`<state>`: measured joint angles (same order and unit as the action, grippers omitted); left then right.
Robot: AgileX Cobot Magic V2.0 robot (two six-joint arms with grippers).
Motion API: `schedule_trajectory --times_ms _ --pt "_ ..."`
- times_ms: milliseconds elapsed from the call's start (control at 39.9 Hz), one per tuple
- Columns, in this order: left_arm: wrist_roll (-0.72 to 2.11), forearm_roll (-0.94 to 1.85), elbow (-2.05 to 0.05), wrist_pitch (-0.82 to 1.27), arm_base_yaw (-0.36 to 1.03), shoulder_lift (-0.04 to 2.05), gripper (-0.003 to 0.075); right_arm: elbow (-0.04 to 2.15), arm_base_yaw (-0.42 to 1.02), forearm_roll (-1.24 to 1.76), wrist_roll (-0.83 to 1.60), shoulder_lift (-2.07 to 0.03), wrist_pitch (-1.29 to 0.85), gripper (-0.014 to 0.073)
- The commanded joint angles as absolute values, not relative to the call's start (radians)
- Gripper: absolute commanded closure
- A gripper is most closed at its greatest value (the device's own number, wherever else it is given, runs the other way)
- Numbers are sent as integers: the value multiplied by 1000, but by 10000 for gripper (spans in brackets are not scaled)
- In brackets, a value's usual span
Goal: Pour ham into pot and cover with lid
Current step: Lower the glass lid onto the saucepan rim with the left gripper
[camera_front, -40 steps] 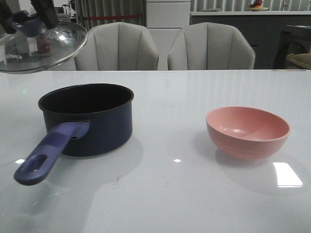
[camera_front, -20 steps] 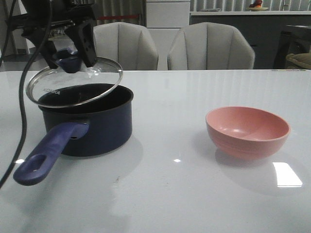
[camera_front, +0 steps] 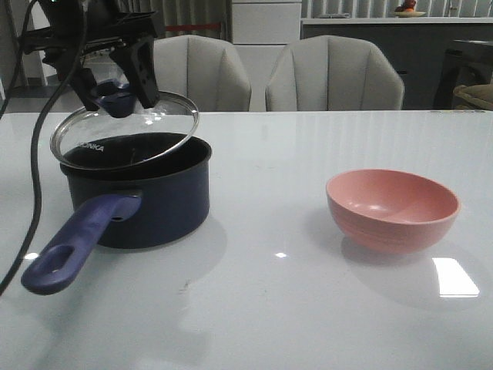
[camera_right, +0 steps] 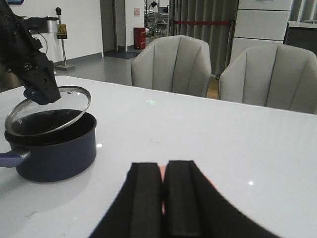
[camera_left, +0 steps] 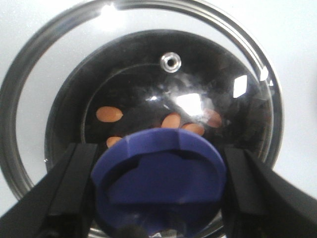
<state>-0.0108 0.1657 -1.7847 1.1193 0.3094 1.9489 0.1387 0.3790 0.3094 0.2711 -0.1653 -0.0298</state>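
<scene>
My left gripper is going to release the glass lid so that it lies flat on the rim of the dark navy pot [camera_front: 132,148] [camera_left: 157,131], above the ham pieces.
My left gripper [camera_front: 115,91] is shut on the purple-blue knob [camera_left: 158,171] of the glass lid [camera_front: 127,135]. It holds the lid tilted just over the open top of the dark navy pot [camera_front: 158,204], whose purple-blue handle [camera_front: 73,247] points to the front left. Several orange-pink almond-like pieces [camera_left: 110,114] lie on the pot's black bottom and show through the glass. The pot [camera_right: 54,151] and lid [camera_right: 47,110] also show in the right wrist view. My right gripper [camera_right: 162,196] is shut and empty; it is out of the front view.
A salmon-pink bowl [camera_front: 393,208] stands empty on the right of the white table [camera_front: 269,308]; a sliver of it [camera_right: 161,174] shows behind my right fingers. Two grey chairs [camera_front: 331,73] stand behind the far edge. A black cable [camera_front: 35,154] hangs from the left arm.
My left gripper brought the lid down from high at the far left to just over the pot. In the last half second it moved slightly to the right, still about as tilted.
</scene>
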Motion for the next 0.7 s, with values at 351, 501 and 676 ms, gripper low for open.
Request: schedule_trajectory --times_ms 351,501,676 --pt "13 250 -1820 1116 314 1895 583 167 379 315 281 -175 56 436" --pt "13 274 -1820 1101 317 1895 583 167 379 315 281 -175 56 436" --pt "13 265 -1820 1107 316 1895 583 167 379 315 281 -175 56 436"
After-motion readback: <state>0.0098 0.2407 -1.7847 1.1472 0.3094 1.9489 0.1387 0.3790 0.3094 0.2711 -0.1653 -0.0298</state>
